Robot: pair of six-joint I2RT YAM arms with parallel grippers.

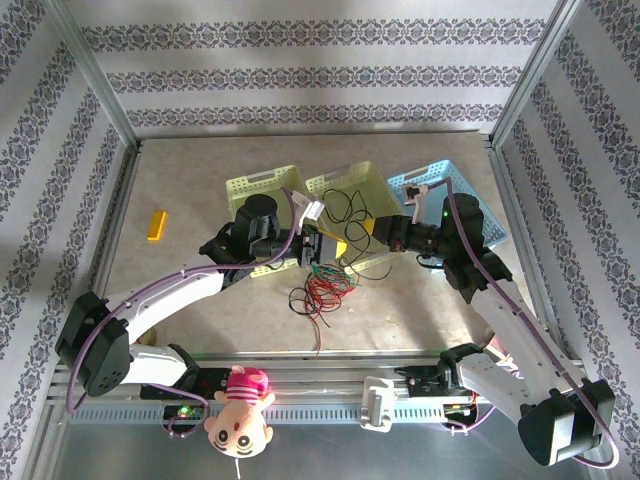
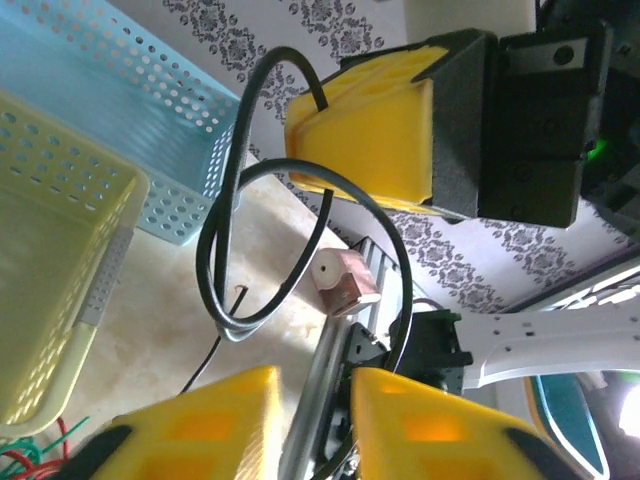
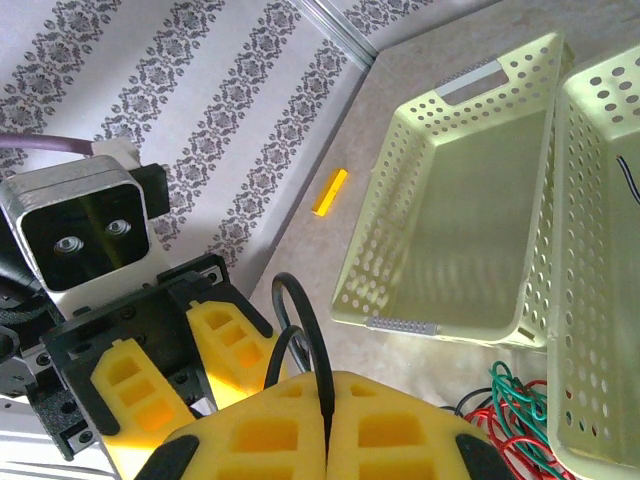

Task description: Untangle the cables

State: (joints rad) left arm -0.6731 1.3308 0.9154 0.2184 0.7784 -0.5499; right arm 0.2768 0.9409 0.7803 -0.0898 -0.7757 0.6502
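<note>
The black cable hangs from my right gripper in a coiled loop, so I will use my left gripper to pinch the cable's lower piece [image 2: 343,455] and pull the cable straight.
A black cable [image 1: 350,206] loops up above the table in front of the baskets. My right gripper [image 1: 369,225] is shut on it. The strand is pinched between the yellow pads [image 3: 325,400] and arches out past them as a black cable [image 3: 310,330]. In the left wrist view the same black cable [image 2: 240,200] hangs in a wide loop from the right gripper [image 2: 300,125]. My left gripper [image 2: 315,420] faces it, open, with one black strand running through the gap. A red and green cable tangle [image 1: 322,290] lies on the table below both grippers.
Three perforated baskets stand at the back: pale green [image 1: 262,185], yellow [image 1: 345,180] and blue [image 1: 430,180]. A small orange block [image 1: 156,224] lies at the far left. A plush doll [image 1: 240,405] rests on the front rail.
</note>
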